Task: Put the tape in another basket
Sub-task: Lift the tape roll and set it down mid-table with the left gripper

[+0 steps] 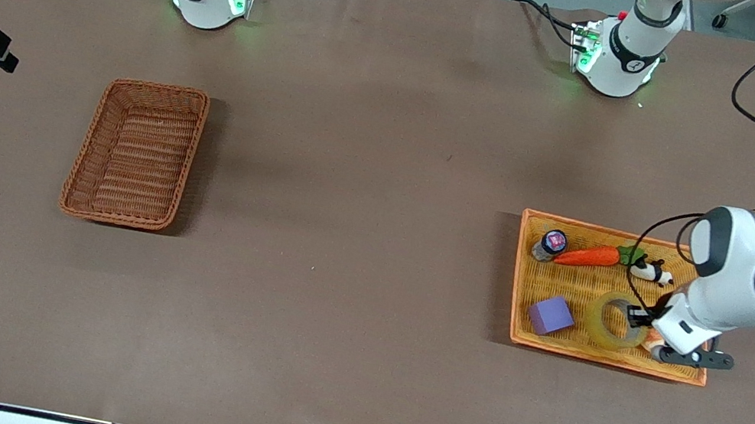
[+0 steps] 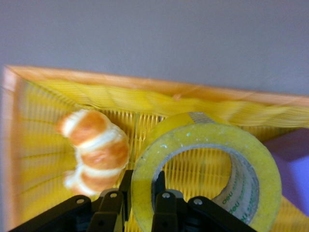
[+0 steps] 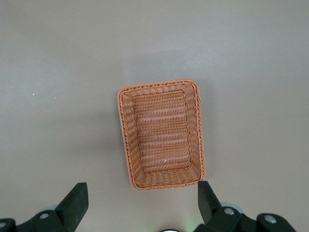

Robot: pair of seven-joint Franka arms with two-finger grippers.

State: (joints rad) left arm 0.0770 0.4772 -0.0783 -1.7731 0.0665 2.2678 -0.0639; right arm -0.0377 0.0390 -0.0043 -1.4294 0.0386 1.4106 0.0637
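Note:
Next, I release the tape with my left gripper on the bare table [image 1: 336, 215] between the reddish-brown basket and the orange-yellow tray.
The yellowish tape roll [image 1: 599, 322] is held up above the orange-yellow tray [image 1: 589, 287] at the left arm's end of the table. My left gripper [image 1: 638, 319] is raised above the tray and shut on the roll's wall. In the left wrist view one finger [image 2: 112, 203] is outside the tape [image 2: 193, 136] and the other is inside its ring, with the gripper [image 2: 142, 182] clamped on it. The reddish-brown basket [image 1: 137, 154] stands empty at the right arm's end. My right gripper [image 3: 140, 198] is open and empty, high over the table beside the basket [image 3: 161, 135].
The tray holds a croissant [image 1: 654, 341], a purple block [image 1: 550, 315], a toy carrot [image 1: 591, 256], a small jar [image 1: 550, 244] and a panda figure [image 1: 650, 272]. The croissant [image 2: 96, 145] lies on the tray floor, clear of the left gripper's outer finger.

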